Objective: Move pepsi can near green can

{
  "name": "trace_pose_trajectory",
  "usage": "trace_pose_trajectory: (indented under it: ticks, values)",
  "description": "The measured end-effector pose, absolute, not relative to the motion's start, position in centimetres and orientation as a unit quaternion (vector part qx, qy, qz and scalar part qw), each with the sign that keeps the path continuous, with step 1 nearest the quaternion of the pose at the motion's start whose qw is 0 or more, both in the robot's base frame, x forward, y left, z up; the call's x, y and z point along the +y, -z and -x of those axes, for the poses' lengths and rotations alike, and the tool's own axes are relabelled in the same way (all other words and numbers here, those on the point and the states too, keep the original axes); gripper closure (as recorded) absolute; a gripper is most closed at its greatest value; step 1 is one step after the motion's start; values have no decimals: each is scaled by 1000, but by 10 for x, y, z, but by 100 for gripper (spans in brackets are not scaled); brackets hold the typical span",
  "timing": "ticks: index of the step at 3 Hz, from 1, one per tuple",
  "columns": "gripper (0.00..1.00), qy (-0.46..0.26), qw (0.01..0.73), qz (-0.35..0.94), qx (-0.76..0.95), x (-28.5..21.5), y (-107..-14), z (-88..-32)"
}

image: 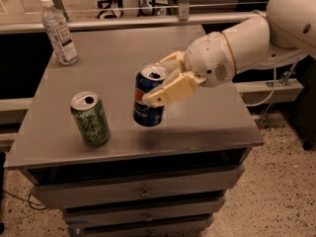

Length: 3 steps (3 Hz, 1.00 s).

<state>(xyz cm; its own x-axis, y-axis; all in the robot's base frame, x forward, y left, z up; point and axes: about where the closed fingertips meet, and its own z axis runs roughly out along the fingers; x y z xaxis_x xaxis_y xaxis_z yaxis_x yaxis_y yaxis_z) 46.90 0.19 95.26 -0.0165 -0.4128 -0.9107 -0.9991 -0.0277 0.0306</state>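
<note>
The pepsi can, held just above the tabletop's front edge, will be put down by my gripper on the grey tabletop (119,133) against the green can, on its arm-facing side.
The pepsi can (148,98), dark blue with the round logo and a silver top, is held a little tilted just above the grey tabletop (197,122), near its front edge. My gripper (159,85) is shut on the pepsi can, with cream fingers (170,92) across its right side and the white arm reaching in from the right. The green can (90,117) stands upright on the tabletop to the left of the pepsi can, a short gap apart.
A clear plastic bottle (59,31) with a white cap stands at the table's far left corner. The table is a grey cabinet with drawers (143,194) below. A rail and window run behind it. Speckled floor lies to the right.
</note>
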Motion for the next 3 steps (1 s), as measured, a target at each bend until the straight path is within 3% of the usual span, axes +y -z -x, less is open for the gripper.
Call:
trace_pose_trajectory:
  ticks: [3]
  values:
    - [100,-396,355,605,592,56,-923,-468]
